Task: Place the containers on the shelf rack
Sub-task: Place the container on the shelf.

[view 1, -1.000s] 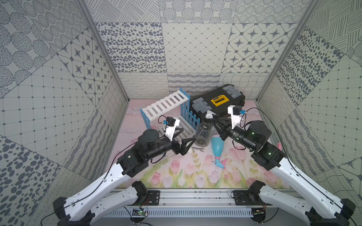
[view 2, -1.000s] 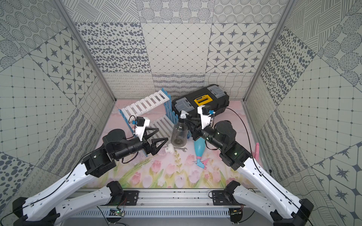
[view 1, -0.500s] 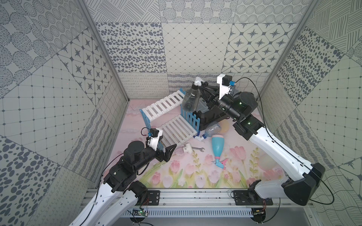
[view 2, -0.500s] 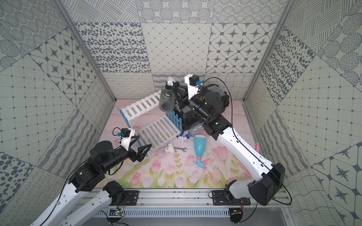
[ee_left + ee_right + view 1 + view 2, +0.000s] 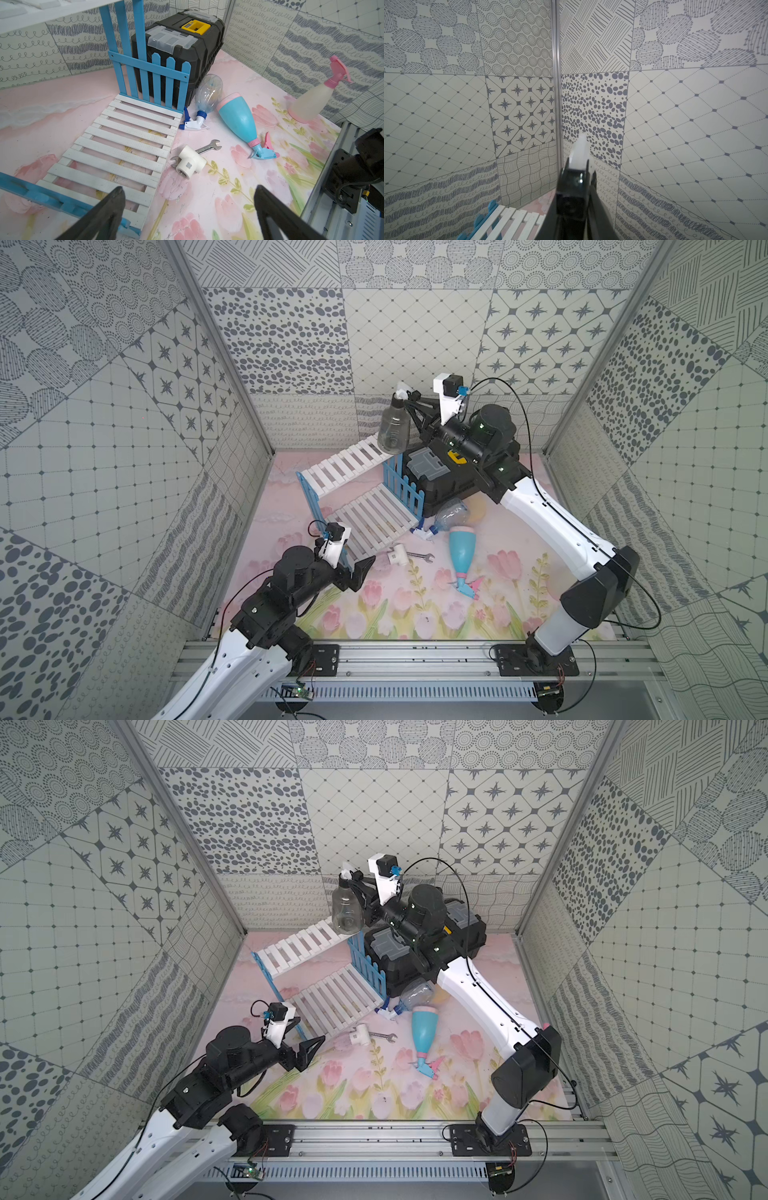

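The robot's right gripper needs to set the smoky grey bottle down on the top shelf's end [image 5: 380, 448] nearest the black toolbox.
My right gripper [image 5: 409, 401] is shut on the neck of the smoky grey bottle [image 5: 392, 428], which hangs upright above the far end of the shelf rack's [image 5: 348, 464] top shelf. Its white trigger [image 5: 579, 151] sticks out past the jaws. On the mat beside the rack lie the clear bottle [image 5: 208, 93] and the light blue bottle [image 5: 239, 118]. Near the right wall the cream bottle [image 5: 309, 101] stands upright. My left gripper [image 5: 357, 564] hovers open and empty at the lower shelf's [image 5: 124, 141] front corner.
The black toolbox [image 5: 440, 485] stands right behind the rack's blue side panel [image 5: 405, 489]. A white pipe fitting [image 5: 190, 164] and a small wrench [image 5: 207, 147] lie on the mat just ahead of my left gripper. Patterned walls close in on three sides.
My right arm has lifted the grey bottle higher and carried it back over the rack's top shelf. My left arm has drawn back toward the front left.
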Tool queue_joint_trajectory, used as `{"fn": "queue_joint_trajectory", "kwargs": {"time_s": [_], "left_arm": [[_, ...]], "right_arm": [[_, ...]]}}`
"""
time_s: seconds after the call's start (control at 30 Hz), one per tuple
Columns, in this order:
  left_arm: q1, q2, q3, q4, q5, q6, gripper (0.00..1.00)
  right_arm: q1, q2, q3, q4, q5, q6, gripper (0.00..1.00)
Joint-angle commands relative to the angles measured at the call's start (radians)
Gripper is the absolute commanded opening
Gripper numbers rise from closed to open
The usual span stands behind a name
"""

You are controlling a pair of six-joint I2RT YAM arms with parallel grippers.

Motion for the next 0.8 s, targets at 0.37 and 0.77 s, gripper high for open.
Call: {"fn": "queue_joint_trajectory", "kwargs": {"time_s": [0.37, 0.77], "left_arm": [[0.018, 0.024, 0.001, 0.072, 0.045, 0.025, 0.99], [0.018, 0.043, 0.010, 0.066, 0.061, 0.022, 0.99]], "right_arm": [[0.018, 0.164, 0.153, -0.018, 0.049, 0.037, 0.00], [0.045, 0.242, 0.217, -0.067, 0.129, -0.019, 0.00]]}}
